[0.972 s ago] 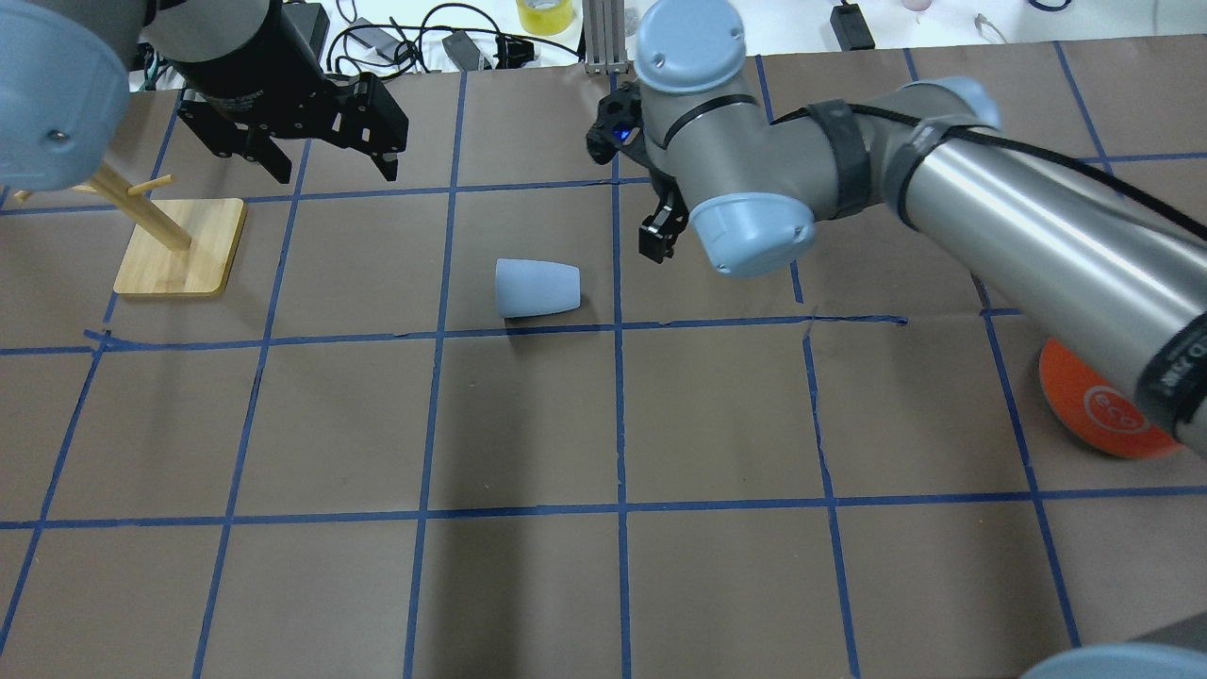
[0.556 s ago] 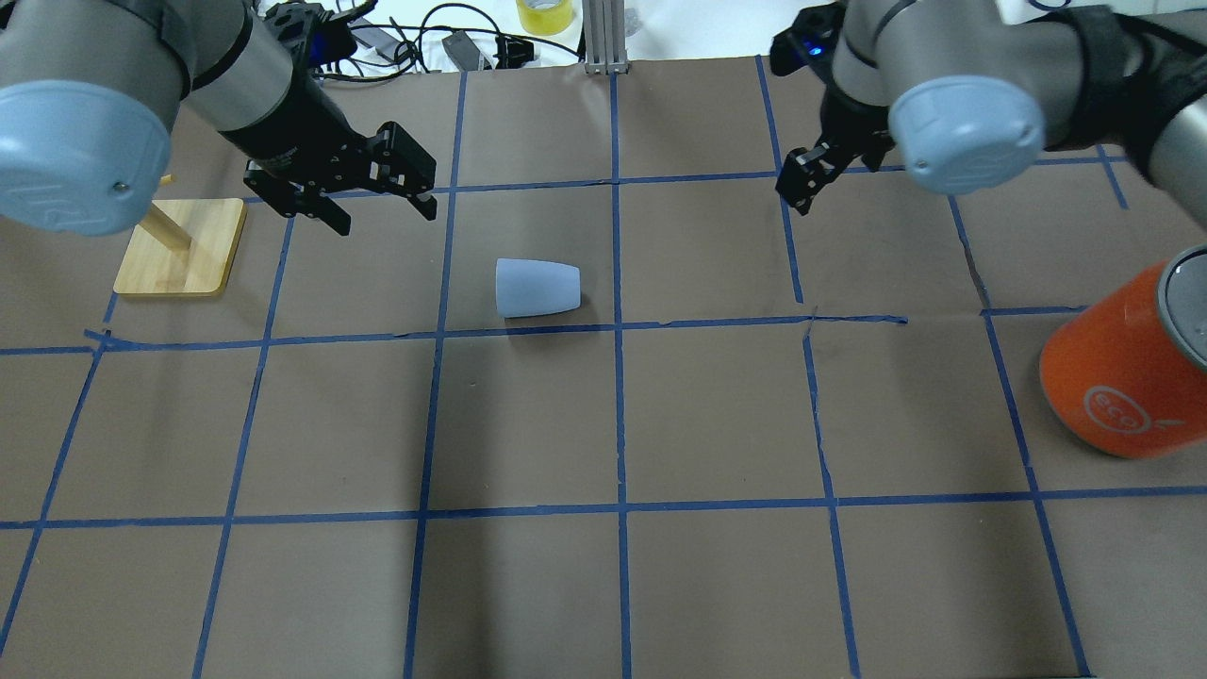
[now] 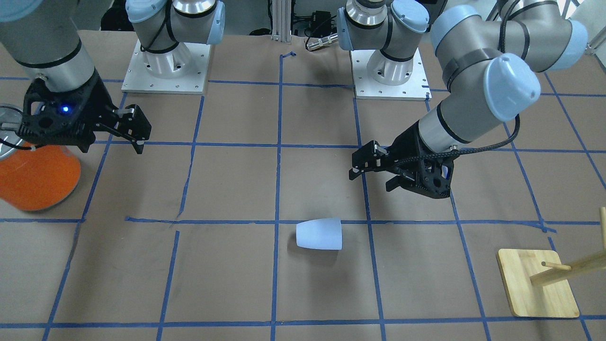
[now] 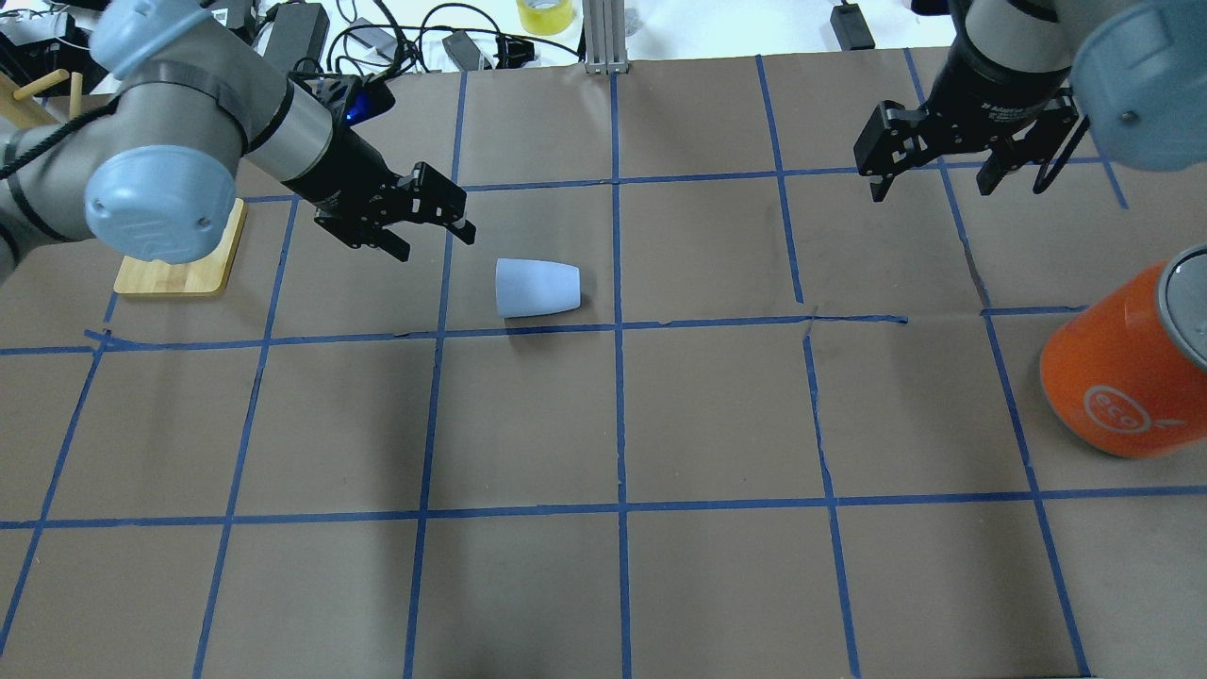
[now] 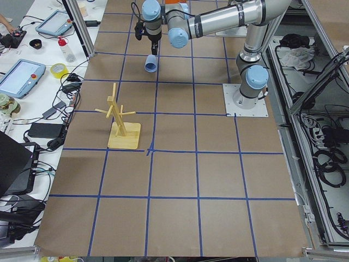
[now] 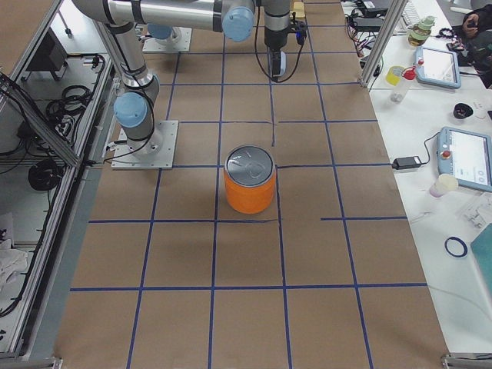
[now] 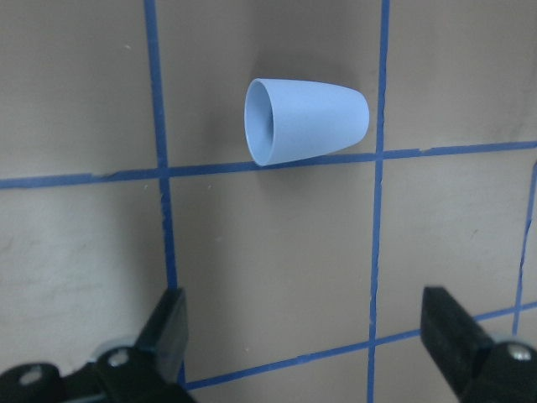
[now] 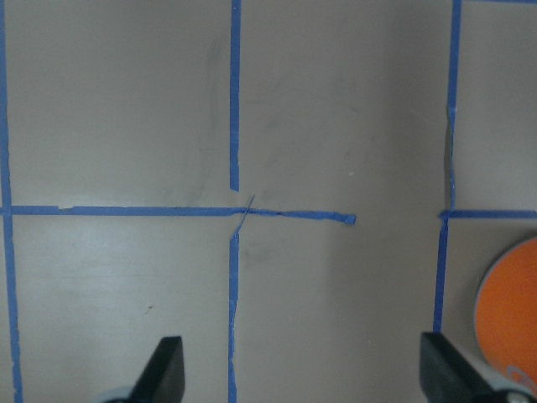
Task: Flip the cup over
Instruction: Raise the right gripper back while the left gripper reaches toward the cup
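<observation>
The pale light-blue cup is next for my left gripper, which should go to it and close on the top of its rim [image 3: 340, 227] [image 7: 274, 134], with one finger inside the cup.
The pale light-blue cup [image 4: 537, 288] lies on its side on the brown table, its wide rim toward the overhead view's left. It also shows in the front view [image 3: 319, 234] and in the left wrist view [image 7: 306, 120], where its open mouth faces left. My left gripper [image 4: 436, 240] is open and empty, hovering just left of and beyond the cup; it also shows in the front view [image 3: 371, 180]. My right gripper [image 4: 952, 184] is open and empty, far to the right at the table's back.
A big orange can [image 4: 1122, 377] with a silver top stands at the right edge. A wooden peg stand [image 4: 179, 250] sits at the left, behind my left arm. Blue tape lines grid the table. Cables and tape rolls lie beyond the far edge.
My left gripper has moved right and closer to the cup. My right arm has swung from the middle to the far right, uncovering the orange can. The cup has not moved.
</observation>
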Controlling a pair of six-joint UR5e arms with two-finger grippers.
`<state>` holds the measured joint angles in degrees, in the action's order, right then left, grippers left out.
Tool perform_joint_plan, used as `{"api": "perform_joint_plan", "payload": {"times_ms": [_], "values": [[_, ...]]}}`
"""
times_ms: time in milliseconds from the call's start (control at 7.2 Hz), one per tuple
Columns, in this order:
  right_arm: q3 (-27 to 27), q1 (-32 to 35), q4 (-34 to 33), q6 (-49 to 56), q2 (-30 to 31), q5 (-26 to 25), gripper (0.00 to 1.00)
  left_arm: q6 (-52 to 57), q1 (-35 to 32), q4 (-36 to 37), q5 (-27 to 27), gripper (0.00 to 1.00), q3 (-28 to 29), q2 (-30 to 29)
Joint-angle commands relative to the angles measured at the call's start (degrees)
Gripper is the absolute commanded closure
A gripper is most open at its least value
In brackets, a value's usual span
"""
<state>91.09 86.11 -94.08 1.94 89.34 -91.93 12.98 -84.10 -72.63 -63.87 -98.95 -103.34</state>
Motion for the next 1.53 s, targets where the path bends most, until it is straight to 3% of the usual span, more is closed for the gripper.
{"api": "perform_joint_plan", "payload": {"times_ms": [0, 278, 417, 556, 1389], "values": [[-0.57, 0.28, 3.72, -3.51, 0.93, 0.61, 0.0, 5.73, 2.0, 1.44, 7.83, 0.0, -1.24, -5.1], [-2.14, 0.37, 5.65, -3.52, 0.67, -2.79, 0.0, 5.83, 2.01, 6.68, 14.01, 0.0, -1.59, -9.83], [-2.5, 0.37, 5.22, -3.35, -0.73, -0.81, 0.0, 5.92, 2.01, 8.02, 16.3, 0.0, -1.51, -11.34], [-2.15, 0.29, 5.22, -3.35, -0.92, 2.25, 0.0, 5.92, 2.01, 8.38, 16.41, 0.0, -1.16, -11.88], [-2.5, 1.51, 3.72, -2.38, -0.31, 2.46, 0.0, 5.75, 2.01, 10.32, 16.66, 0.0, -2.12, -15.04]]}}
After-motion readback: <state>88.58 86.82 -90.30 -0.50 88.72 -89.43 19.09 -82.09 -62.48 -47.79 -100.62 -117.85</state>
